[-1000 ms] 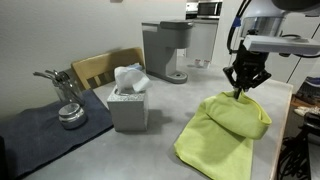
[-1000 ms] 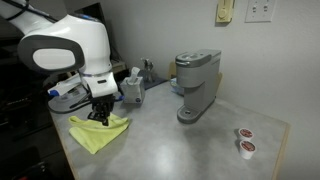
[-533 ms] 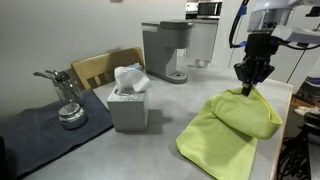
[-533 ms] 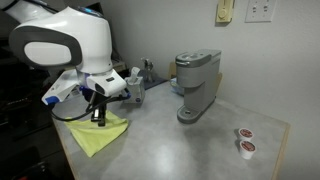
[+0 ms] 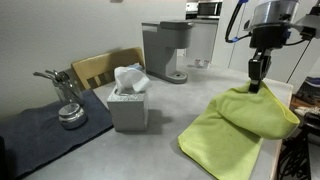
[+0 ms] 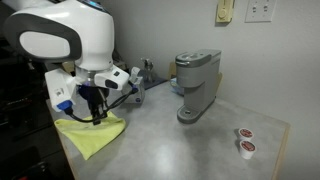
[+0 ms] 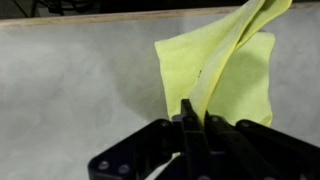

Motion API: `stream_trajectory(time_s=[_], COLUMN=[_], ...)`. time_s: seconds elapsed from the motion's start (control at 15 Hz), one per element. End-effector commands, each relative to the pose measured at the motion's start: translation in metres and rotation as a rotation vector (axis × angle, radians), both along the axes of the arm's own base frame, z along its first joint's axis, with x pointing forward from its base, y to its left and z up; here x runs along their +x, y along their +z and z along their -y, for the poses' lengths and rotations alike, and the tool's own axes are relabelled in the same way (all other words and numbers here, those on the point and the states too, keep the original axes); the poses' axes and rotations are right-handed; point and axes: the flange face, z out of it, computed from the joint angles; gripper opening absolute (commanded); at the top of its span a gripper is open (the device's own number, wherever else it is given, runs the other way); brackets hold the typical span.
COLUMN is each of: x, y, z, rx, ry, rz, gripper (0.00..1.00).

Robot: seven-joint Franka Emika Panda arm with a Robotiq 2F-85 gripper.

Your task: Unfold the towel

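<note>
Next, my gripper lets go of the towel's raised corner on the countertop, at the towel's side (image 5: 241, 99) nearest my base.
A yellow-green towel (image 5: 240, 125) lies partly folded on the grey countertop, in both exterior views (image 6: 95, 135) and in the wrist view (image 7: 215, 70). My gripper (image 5: 255, 84) is shut on one edge of the towel and holds that edge lifted above the counter, so the cloth hangs from the jaws down to the rest of the towel. In an exterior view the gripper (image 6: 93, 117) is at the counter's near corner under the white arm. In the wrist view the black fingers (image 7: 198, 118) pinch the raised fold.
A grey tissue box (image 5: 128, 103) stands mid-counter, a coffee machine (image 5: 165, 50) behind it (image 6: 196, 85). A dark mat with a metal dish (image 5: 71, 115) is to one side, a wooden chair back (image 5: 105, 66) behind. Two small pods (image 6: 244, 140) lie on the far end.
My gripper has risen and moved toward the counter's edge with the towel's edge in it. The folded layer has been pulled up and spread wider.
</note>
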Motion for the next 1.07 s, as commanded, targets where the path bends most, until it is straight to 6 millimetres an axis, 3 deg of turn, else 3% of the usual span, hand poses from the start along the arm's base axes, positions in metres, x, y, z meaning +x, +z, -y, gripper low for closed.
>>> stream_trajectory(time_s=[0.0,0.27,1.0], x=[0.006,0.017,0.062], y=[-0.003,-0.011,-0.02], z=[-0.008,-0.015,0.002], rx=[0.079,0.153,0.372], ry=[0.176,0.386,0.954], rz=[0.051,0.097,0.115], gripper=[0.01,0.01,0.01])
